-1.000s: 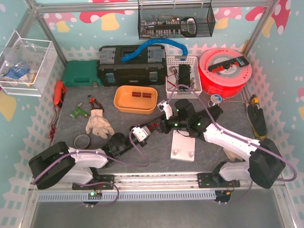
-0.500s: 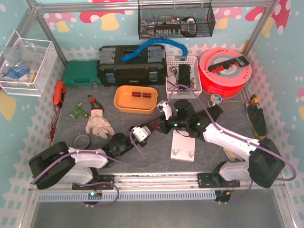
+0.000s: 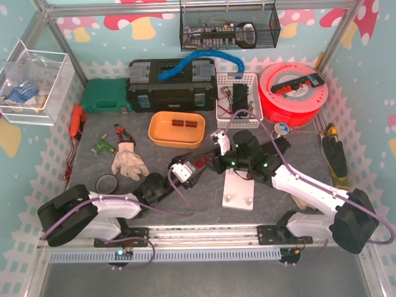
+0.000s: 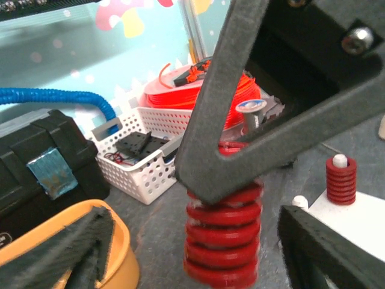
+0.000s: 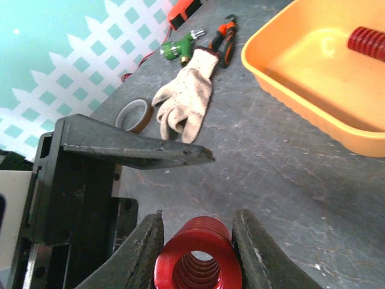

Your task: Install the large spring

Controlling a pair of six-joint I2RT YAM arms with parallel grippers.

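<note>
Next, I let go of the large spring, still hanging above the grey mat, with my right gripper on the white base plate's corner [image 3: 231,174] nearest the orange tray.
The large spring [image 5: 198,259] is a thick red coil, and my right gripper [image 5: 198,241] is shut on it, one finger pressed against each side. In the left wrist view the spring [image 4: 222,235] hangs just above the grey mat, with the right gripper's fingers [image 4: 240,150] clamped on its upper end. My left gripper [image 4: 192,241] is open, its pads standing clear of the coil on both sides. From above, both grippers meet at the spring [image 3: 201,164], left of the white base plate [image 3: 247,179]. A small red spring [image 4: 341,179] sits on one post of the plate.
An orange tray [image 3: 177,129] holding red springs lies just behind the grippers. A work glove [image 3: 129,162] and a tape roll [image 3: 107,183] lie to the left. A white basket [image 3: 238,99], red filament spool [image 3: 292,90] and black toolbox [image 3: 170,86] line the back.
The left gripper's jaws have opened off the spring. The right gripper has closed on it and holds it alone. The right arm has shifted slightly to the right.
</note>
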